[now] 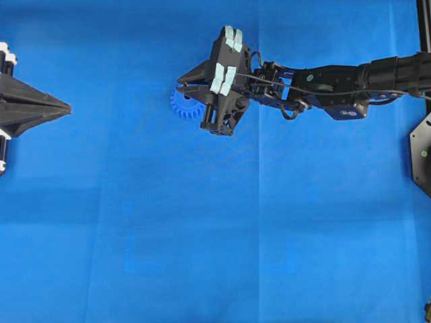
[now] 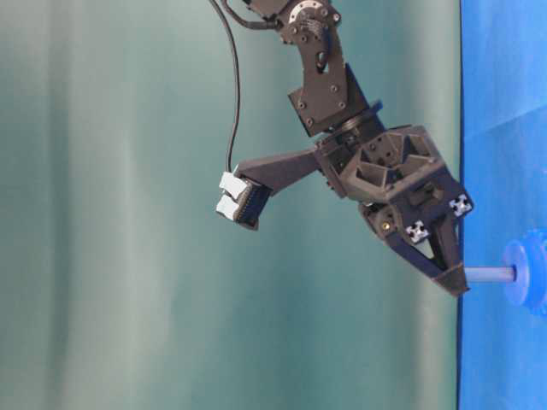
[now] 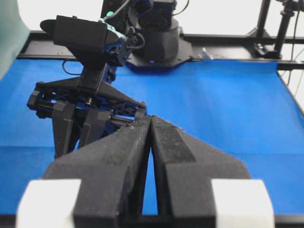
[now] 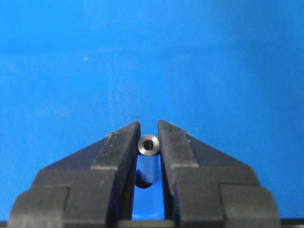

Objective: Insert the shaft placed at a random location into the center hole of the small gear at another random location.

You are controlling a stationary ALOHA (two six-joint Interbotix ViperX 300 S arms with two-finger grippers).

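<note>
My right gripper is going to let go of the shaft upright in the center hole of the small gear (image 1: 188, 99) (image 4: 145, 179) on the blue cloth.
The small gear (image 1: 183, 106) is bright blue and lies on the blue cloth near the middle, partly under my right gripper (image 1: 182, 83). In the table-level view the shaft (image 2: 489, 274) stands straight out of the gear's hub (image 2: 532, 275), with its far end at the hub. My right gripper (image 2: 453, 280) is shut on the shaft's outer end. In the right wrist view the silvery shaft end (image 4: 149, 145) sits pinched between the fingertips of my right gripper (image 4: 148, 130). The center hole in the shaft end is visible. My left gripper (image 1: 66, 106) is shut and empty at the far left, and its closed jaws show in the left wrist view (image 3: 151, 119).
Blue cloth (image 1: 215, 235) covers the whole table. The right arm (image 1: 337, 81) stretches in from the right edge. In the left wrist view the right arm's base (image 3: 152, 38) and a black frame rail (image 3: 228, 40) stand at the back.
</note>
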